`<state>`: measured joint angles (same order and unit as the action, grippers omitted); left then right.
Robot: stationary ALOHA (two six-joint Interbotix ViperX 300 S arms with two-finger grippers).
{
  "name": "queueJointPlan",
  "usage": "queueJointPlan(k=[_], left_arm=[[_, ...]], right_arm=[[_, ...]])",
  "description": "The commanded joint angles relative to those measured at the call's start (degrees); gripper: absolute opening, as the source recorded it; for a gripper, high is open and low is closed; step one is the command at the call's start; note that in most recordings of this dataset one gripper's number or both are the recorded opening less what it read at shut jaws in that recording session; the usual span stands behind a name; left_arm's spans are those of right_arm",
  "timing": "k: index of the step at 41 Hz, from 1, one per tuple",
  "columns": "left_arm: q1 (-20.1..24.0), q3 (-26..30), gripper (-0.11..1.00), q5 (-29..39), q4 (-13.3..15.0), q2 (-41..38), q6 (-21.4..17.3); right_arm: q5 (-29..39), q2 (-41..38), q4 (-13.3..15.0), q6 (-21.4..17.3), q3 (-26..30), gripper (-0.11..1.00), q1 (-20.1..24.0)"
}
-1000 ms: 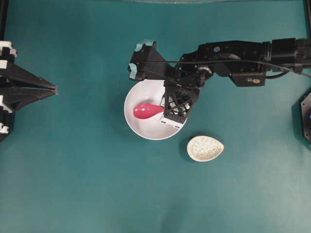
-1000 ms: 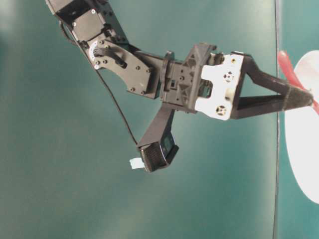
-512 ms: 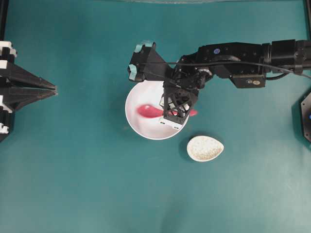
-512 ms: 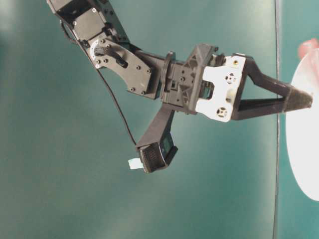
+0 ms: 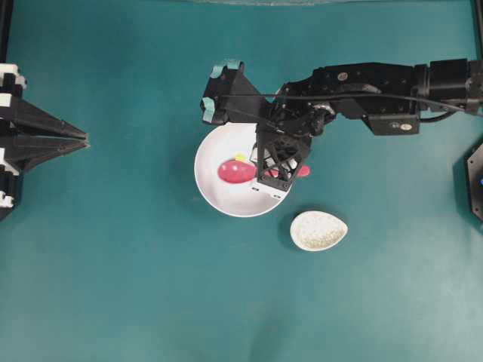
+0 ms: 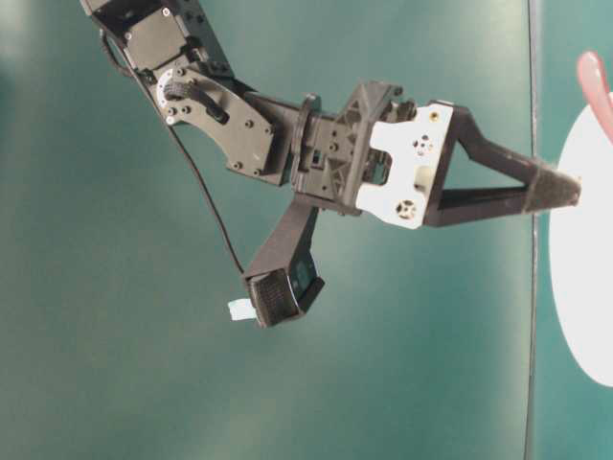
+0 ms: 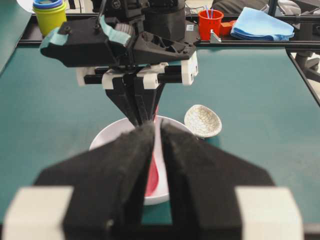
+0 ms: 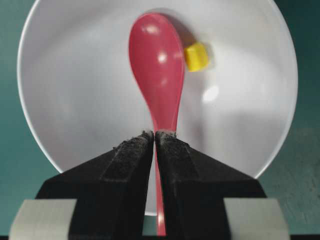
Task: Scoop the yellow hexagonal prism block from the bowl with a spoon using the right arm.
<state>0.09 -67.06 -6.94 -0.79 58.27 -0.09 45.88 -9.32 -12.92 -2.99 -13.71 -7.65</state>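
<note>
My right gripper is shut and empty above the spoon near its scoop, so I need to open, back up and grip the spoon's handle nearer its end (image 5: 303, 171) before scooping the block.
The white bowl (image 5: 215, 194) (image 8: 75, 105) sits mid-table. Inside it lies the pink-red spoon (image 5: 236, 171) (image 8: 157, 70), scoop toward the left of the overhead view. The yellow hexagonal prism block (image 5: 240, 158) (image 8: 196, 56) rests on the bowl floor against the scoop's rim, outside the scoop. My right gripper (image 5: 266, 172) (image 8: 154, 135) (image 6: 572, 192) hangs over the bowl's right half, shut and empty above the spoon; the spoon handle's end (image 6: 596, 81) sticks out behind it. My left gripper (image 5: 79, 139) (image 7: 156, 129) stays at the table's left edge, shut and holding nothing.
A small speckled beige oval dish (image 5: 318, 230) (image 7: 203, 120) lies just right of and below the bowl. Beyond the table's far edge stand a red cup (image 7: 210, 23), a blue cloth (image 7: 260, 23) and stacked cups (image 7: 49, 12). Teal table surface surrounds the bowl.
The right jaws have closed with nothing between them. The spoon lies free below the jaws, its handle end now showing past the gripper, and the yellow block has appeared beside the scoop.
</note>
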Motion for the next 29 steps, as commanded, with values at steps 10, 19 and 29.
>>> queueJointPlan(k=[10, 19, 29], left_arm=[[0.09, 1.67, 0.14, -0.62, -0.18, -0.26, 0.09], [0.09, 1.67, 0.14, -0.62, -0.18, -0.35, 0.18], [0.09, 1.67, 0.14, -0.62, -0.18, -0.26, 0.18]], right_arm=[[0.09, 4.57, 2.11, 0.00, -0.35, 0.17, 0.18], [-0.18, 5.45, 2.37, 0.00, -1.32, 0.17, 0.18], [-0.26, 5.54, 2.37, 0.44, -1.32, 0.18, 0.79]])
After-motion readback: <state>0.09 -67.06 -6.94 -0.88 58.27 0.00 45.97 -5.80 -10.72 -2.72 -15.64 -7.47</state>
